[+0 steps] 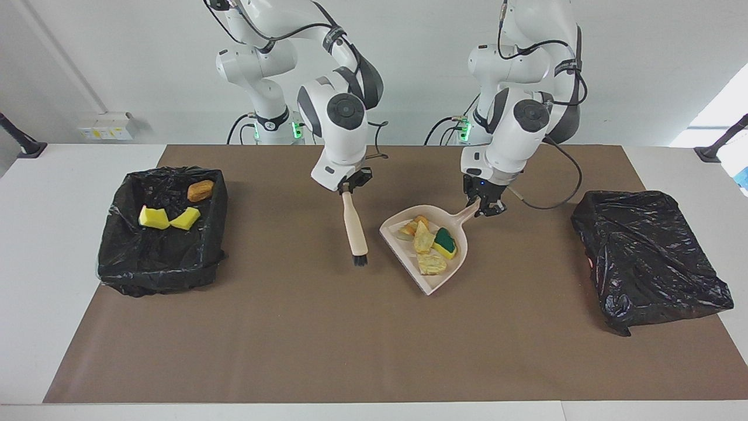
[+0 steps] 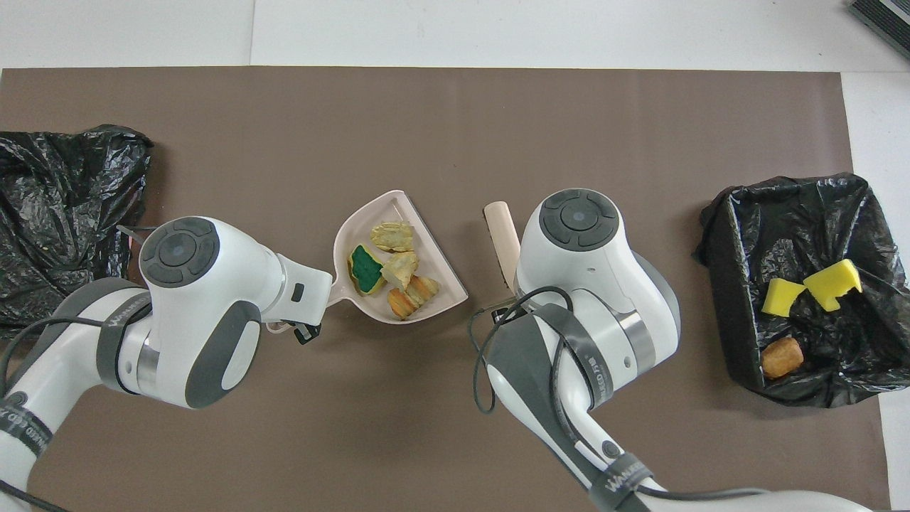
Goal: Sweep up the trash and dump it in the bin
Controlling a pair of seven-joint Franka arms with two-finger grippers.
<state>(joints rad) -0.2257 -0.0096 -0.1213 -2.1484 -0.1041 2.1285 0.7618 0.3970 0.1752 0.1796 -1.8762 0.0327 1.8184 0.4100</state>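
Note:
I should set the beige brush down with my right gripper on the bare brown mat (image 2: pixel 419 427) between my arms, closer than the dustpan.
A beige dustpan (image 1: pixel 436 284) (image 2: pixel 387 210) is in the middle of the brown mat. It carries trash: a green-and-yellow sponge (image 1: pixel 445 241) (image 2: pixel 365 261) and tan and brown bread-like lumps (image 1: pixel 431 264) (image 2: pixel 392 235). My left gripper (image 1: pixel 485 206) is shut on the pan's handle. My right gripper (image 1: pixel 347 188) is shut on the top of a beige brush (image 1: pixel 354 225) (image 2: pixel 502 235). The brush hangs bristles down beside the pan, apart from it. The open black-lined bin (image 1: pixel 158 275) (image 2: pixel 725 284) at the right arm's end holds two yellow sponge bits (image 1: pixel 155 217) and a brown lump (image 1: pixel 200 190).
A second bin, wrapped over with a black bag (image 1: pixel 648 257) (image 2: pixel 64 213), sits at the left arm's end of the table. The brown mat (image 1: pixel 327 339) covers most of the white table. Cables hang from both wrists.

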